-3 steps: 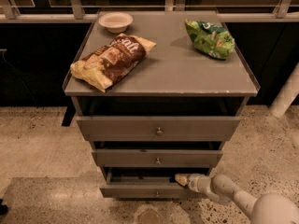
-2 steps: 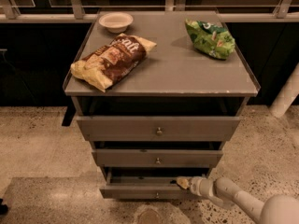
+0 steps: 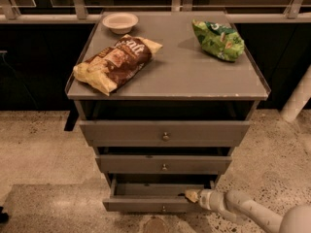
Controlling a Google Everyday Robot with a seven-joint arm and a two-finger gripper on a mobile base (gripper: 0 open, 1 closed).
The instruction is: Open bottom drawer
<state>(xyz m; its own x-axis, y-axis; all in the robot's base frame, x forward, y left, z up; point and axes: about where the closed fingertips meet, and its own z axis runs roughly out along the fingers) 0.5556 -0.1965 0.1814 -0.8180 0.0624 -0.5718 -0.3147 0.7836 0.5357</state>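
Note:
The bottom drawer's grey front will be released by my gripper farther out, at a spot above the speckled floor in front of the cabinet (image 3: 158, 226). The drawer is now pulled partly out.
The grey three-drawer cabinet (image 3: 167, 76) stands in the middle of the camera view. The bottom drawer (image 3: 146, 205) is pulled partly out, and its dark inside shows behind the thin grey front. Its small brass knob (image 3: 164, 208) is at the centre of the front. My gripper (image 3: 192, 195) comes in from the lower right on a white arm (image 3: 243, 208). It sits at the top edge of the drawer front, right of the knob.
The middle drawer (image 3: 164, 164) and top drawer (image 3: 165, 133) sit slightly out above. On the cabinet top lie a brown chip bag (image 3: 116, 61), a green chip bag (image 3: 218, 39) and a white bowl (image 3: 120, 21). A white post (image 3: 299, 98) stands at the right, with speckled floor around.
The bottom drawer front has slid a little further out toward the camera, and my gripper has moved with it.

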